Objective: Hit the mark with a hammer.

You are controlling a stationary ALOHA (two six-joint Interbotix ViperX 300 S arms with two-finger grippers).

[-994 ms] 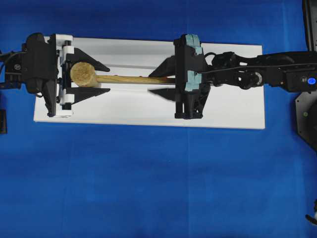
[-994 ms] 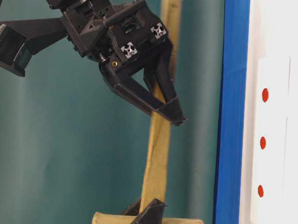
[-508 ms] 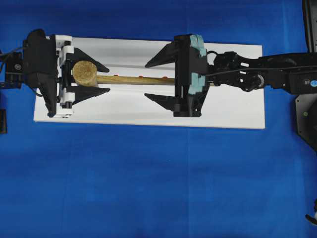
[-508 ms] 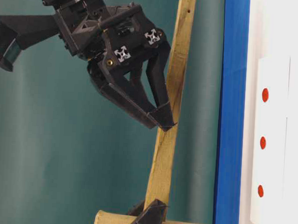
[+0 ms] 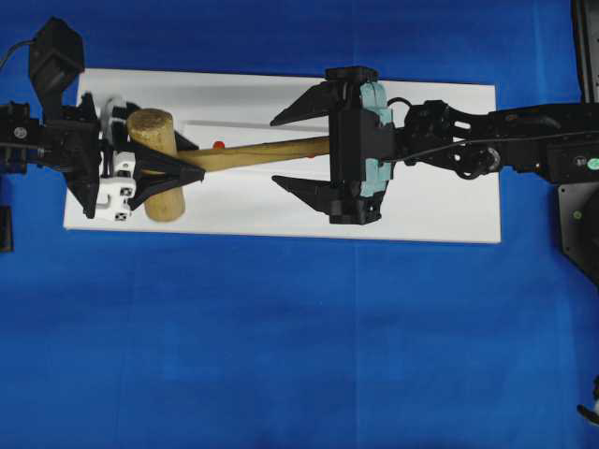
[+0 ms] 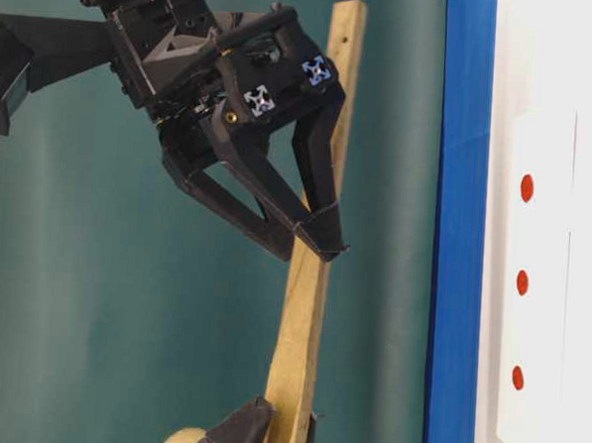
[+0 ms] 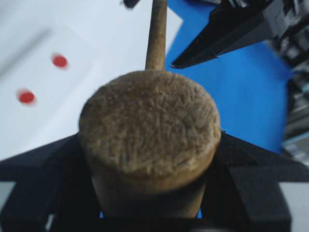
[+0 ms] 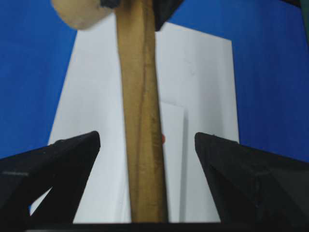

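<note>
I should close my right gripper on the hammer's handle [image 5: 304, 148] before my left gripper opens and backs away, because my left gripper covers the hammer's head.
The light-wood hammer [image 5: 157, 165] is held above the white board [image 5: 421, 206]. My left gripper [image 5: 150, 170] is shut on its thick head [image 7: 149, 121], with a black jaw on each side. The slim handle [image 5: 262, 150] runs right and slightly away, between the jaws of my right gripper [image 5: 279, 150]. That gripper is wide open and does not touch the handle [image 8: 141, 121]. Red dot marks show on the board: one beside the handle [image 5: 218, 144], two in the left wrist view [image 7: 60, 61], three in the table-level view [image 6: 522, 283].
The white board lies on a blue cloth [image 5: 299, 355]. A raised white strip [image 6: 536, 284] on the board carries the red dots. A dark robot base [image 5: 580, 224] stands at the right edge.
My right gripper let go of the handle and opened wide. My left gripper turned the hammer, so the head now lies sideways and the handle slants across the board.
</note>
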